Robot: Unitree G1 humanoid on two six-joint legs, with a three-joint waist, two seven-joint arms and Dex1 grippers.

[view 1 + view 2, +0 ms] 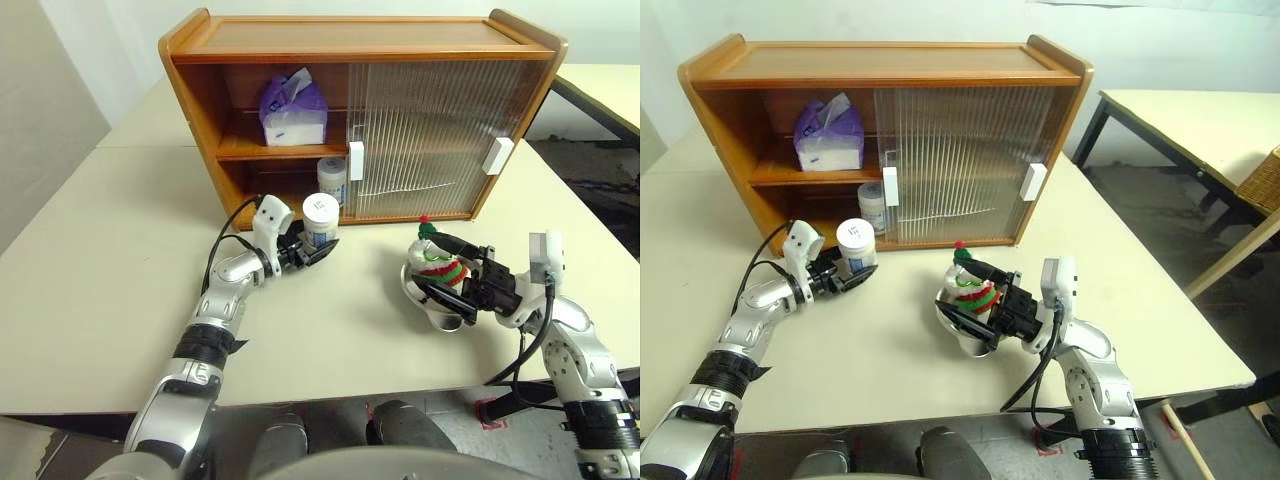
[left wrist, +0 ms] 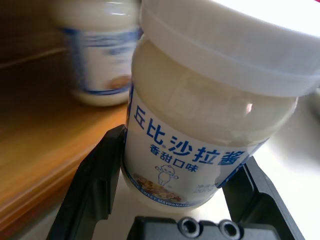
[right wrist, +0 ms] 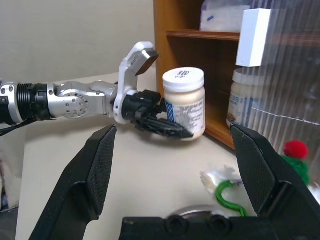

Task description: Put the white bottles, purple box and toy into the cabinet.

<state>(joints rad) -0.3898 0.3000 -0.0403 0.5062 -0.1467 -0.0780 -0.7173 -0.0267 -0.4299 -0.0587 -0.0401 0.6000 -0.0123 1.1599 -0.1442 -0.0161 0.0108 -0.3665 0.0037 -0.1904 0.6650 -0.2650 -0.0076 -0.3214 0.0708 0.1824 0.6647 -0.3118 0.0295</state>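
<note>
Next, my left gripper releases its white bottle on the lower shelf [image 1: 291, 204] [image 2: 32, 147] next to the other white bottle, under the purple box.
My left gripper [image 1: 316, 246] is shut on one white bottle [image 2: 200, 125], holding it upright just in front of the cabinet's [image 1: 360, 40] open left side. A second white bottle [image 1: 332, 180] stands on the lower shelf behind it. On the upper shelf sits the purple box [image 1: 292, 110]. Off to the right, the toy [image 1: 436, 262] sits in a steel bowl [image 1: 445, 312] on the table. My right gripper [image 1: 440, 270] is open, its fingers reaching to either side of the toy; whether they touch it I cannot tell.
The ribbed sliding door [image 1: 430, 140] covers the cabinet's right half, with two white handles [image 1: 356, 160] [image 1: 497, 155]. The cabinet stands on a cream table [image 1: 100, 250]. Another table [image 1: 1180, 115] stands beyond a gap on the right.
</note>
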